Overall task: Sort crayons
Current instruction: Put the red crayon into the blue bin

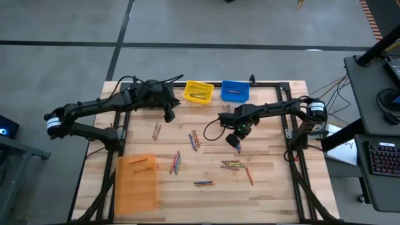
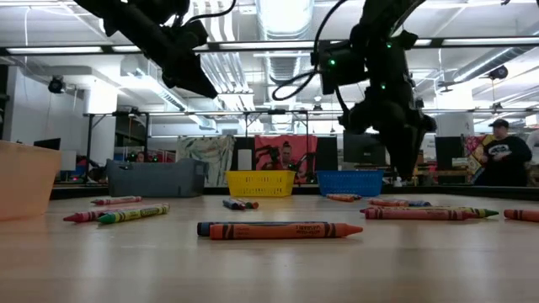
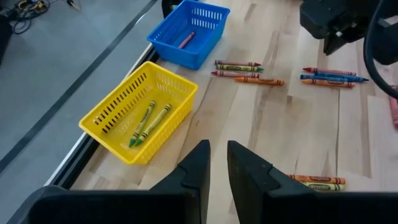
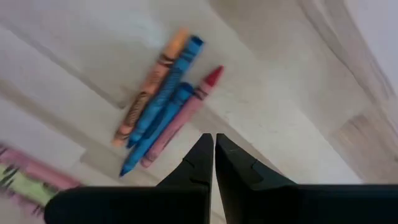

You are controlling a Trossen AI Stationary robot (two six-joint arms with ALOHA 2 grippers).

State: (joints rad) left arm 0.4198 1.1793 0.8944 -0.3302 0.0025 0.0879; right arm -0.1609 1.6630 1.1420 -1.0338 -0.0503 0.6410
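The red crayon lies close along a blue crayon and the robot's right gripper is shut, so it should open and take the red crayon near its tip (image 4: 210,79) for the blue bin.
Several crayons lie scattered flat on the wooden table (image 1: 269,187), among them a group (image 1: 232,164) and a pair (image 1: 194,140). My right gripper (image 1: 238,144) hangs shut, pointing down, just above a small cluster of orange, blue and red crayons (image 4: 163,102) and touches none of them. My left gripper (image 3: 217,158) hovers beside the yellow bin (image 3: 140,112), which holds two yellow-green crayons (image 3: 148,121). There is a narrow gap between its fingers and nothing in it. A single crayon (image 3: 186,39) lies in the blue bin (image 3: 189,31).
An orange bin (image 1: 137,181) stands at the table's near left corner. The yellow bin (image 1: 198,92) and the blue bin (image 1: 235,90) stand side by side at the far edge. A black frame (image 1: 294,150) runs along the table's sides. A person (image 2: 505,151) stands in the room behind.
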